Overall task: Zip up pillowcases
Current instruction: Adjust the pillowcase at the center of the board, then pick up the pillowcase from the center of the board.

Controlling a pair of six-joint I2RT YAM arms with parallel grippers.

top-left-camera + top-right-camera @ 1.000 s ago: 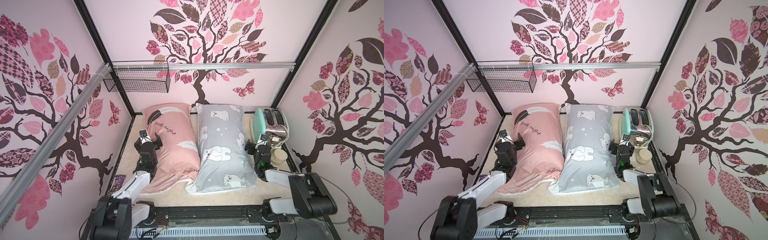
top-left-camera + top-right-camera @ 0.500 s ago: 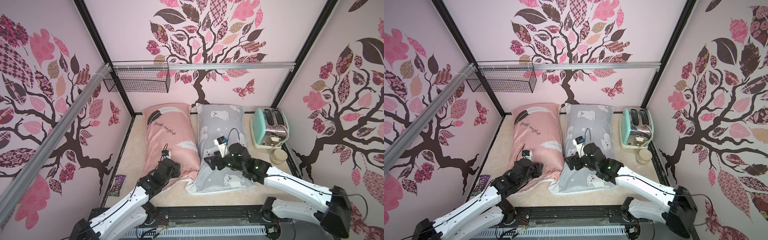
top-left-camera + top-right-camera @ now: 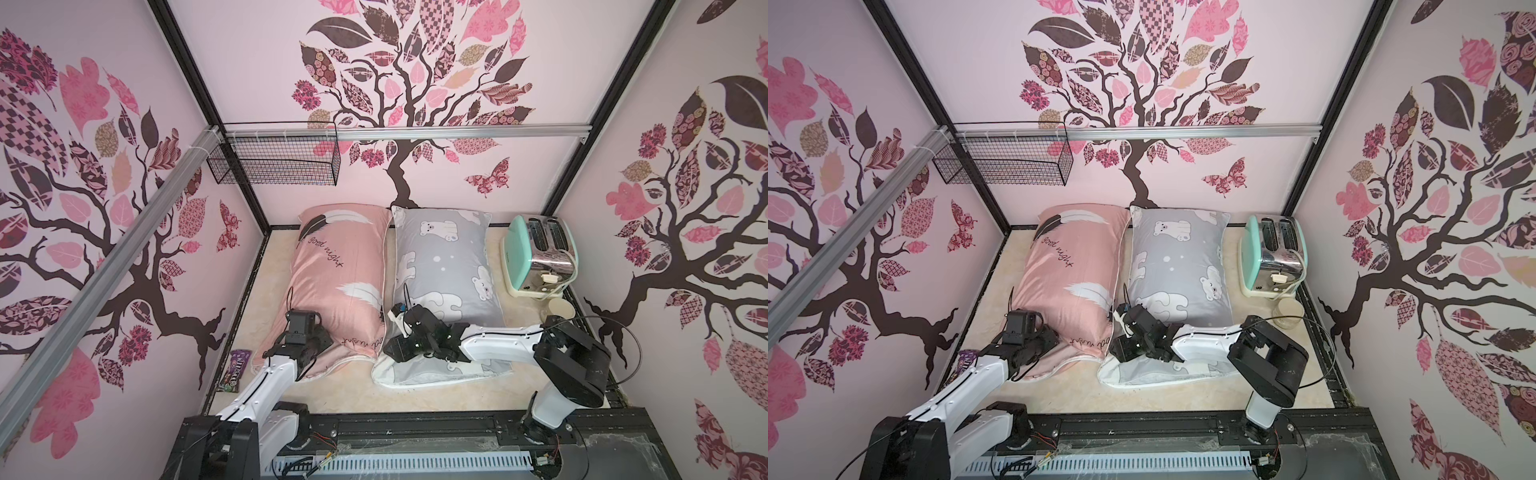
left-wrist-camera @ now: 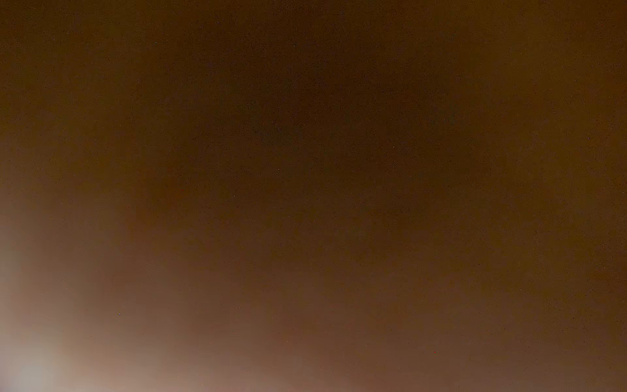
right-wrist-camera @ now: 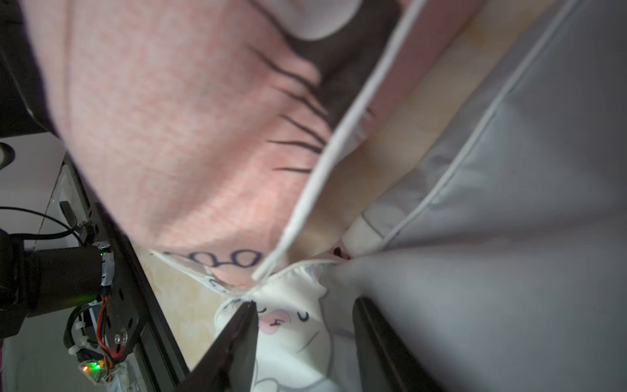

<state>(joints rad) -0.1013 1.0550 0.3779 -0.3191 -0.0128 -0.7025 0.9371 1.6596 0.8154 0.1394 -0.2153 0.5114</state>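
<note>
My right gripper is open over the grey pillowcase's corner. It should next take the pink pillowcase's near corner (image 3: 374,345), opposite my left gripper, before zipping.
Two pillowcases lie side by side in both top views: a pink pillowcase (image 3: 332,270) (image 3: 1067,270) with feathers and "good night" script, and a grey pillowcase (image 3: 444,266) (image 3: 1175,266) with polar bears. My left gripper (image 3: 309,357) (image 3: 1034,353) presses into the pink one's near left corner. Its fingers are hidden, and the left wrist view is dark, covered by something close. My right gripper (image 3: 395,353) (image 5: 305,302) sits at the grey one's near left corner, open over the bear-printed fabric. The pink pillowcase (image 5: 190,135) lies just beyond.
A mint and chrome toaster (image 3: 540,253) stands right of the grey pillowcase, with a beige cup (image 3: 559,309) in front of it. A purple candy bag (image 3: 235,370) lies by the left wall. A wire basket (image 3: 274,160) hangs at the back left. A black rail (image 3: 415,424) runs along the front.
Both arms swung from the pillows' outer sides to their near corners. The right arm came from beside the toaster across the grey pillowcase. Both grippers' jaws narrowed.
</note>
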